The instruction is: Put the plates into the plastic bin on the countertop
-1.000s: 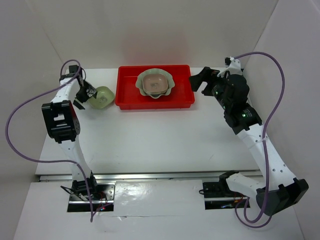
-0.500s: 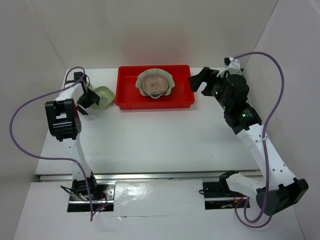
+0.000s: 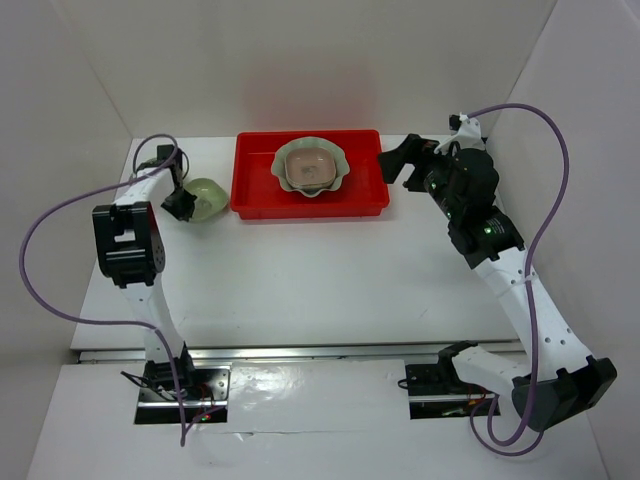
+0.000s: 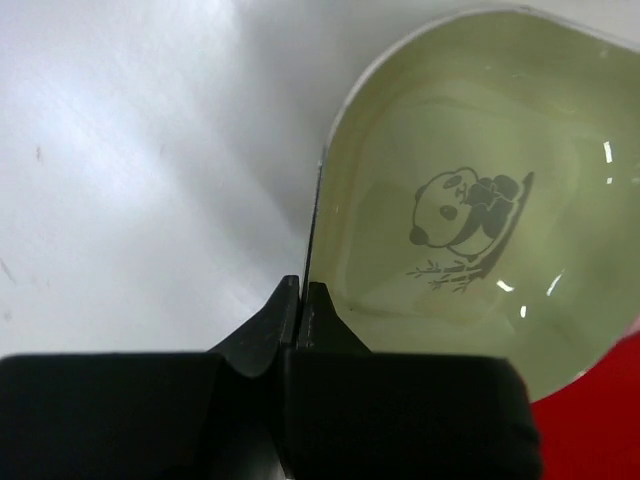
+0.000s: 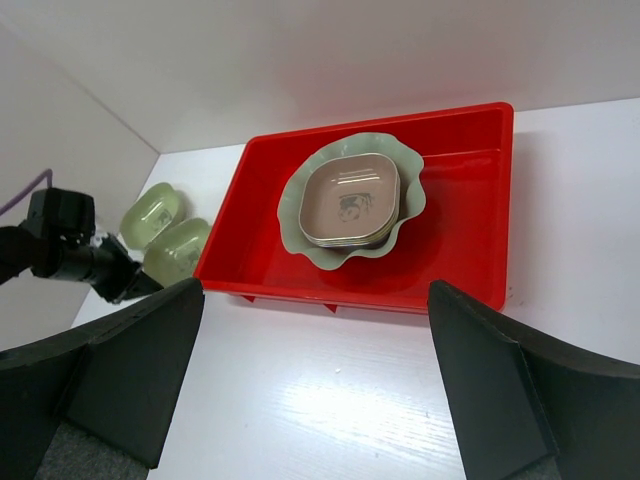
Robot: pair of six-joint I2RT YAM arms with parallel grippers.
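I will release the small pale-green plate with my left gripper on top of the pinkish-tan plate (image 3: 311,166) in the red plastic bin.
A small pale-green plate (image 3: 207,197) with a panda print (image 4: 462,215) lies on the white countertop (image 3: 320,270), just left of the red plastic bin (image 3: 256,176). My left gripper (image 3: 183,204) is shut on its left rim, one finger inside the dish and one outside (image 4: 303,291). In the bin sits the large scalloped green plate (image 3: 339,160), with a pinkish-tan plate (image 3: 308,168) on top of it. My right gripper (image 3: 386,165) hangs open by the bin's right end, holding nothing (image 5: 315,290). The right wrist view shows a second pale-green shape (image 5: 152,213) beside the held plate (image 5: 178,250); I cannot tell whether it is a plate.
White walls close in the countertop at the back, left and right. The bin's left wall (image 5: 232,232) stands close beside the gripped plate. My right arm (image 3: 500,260) runs along the right side of the table.
My left gripper moved in on the small green plate's rim and went from open to shut on it. The right arm and the dishes in the bin have not moved.
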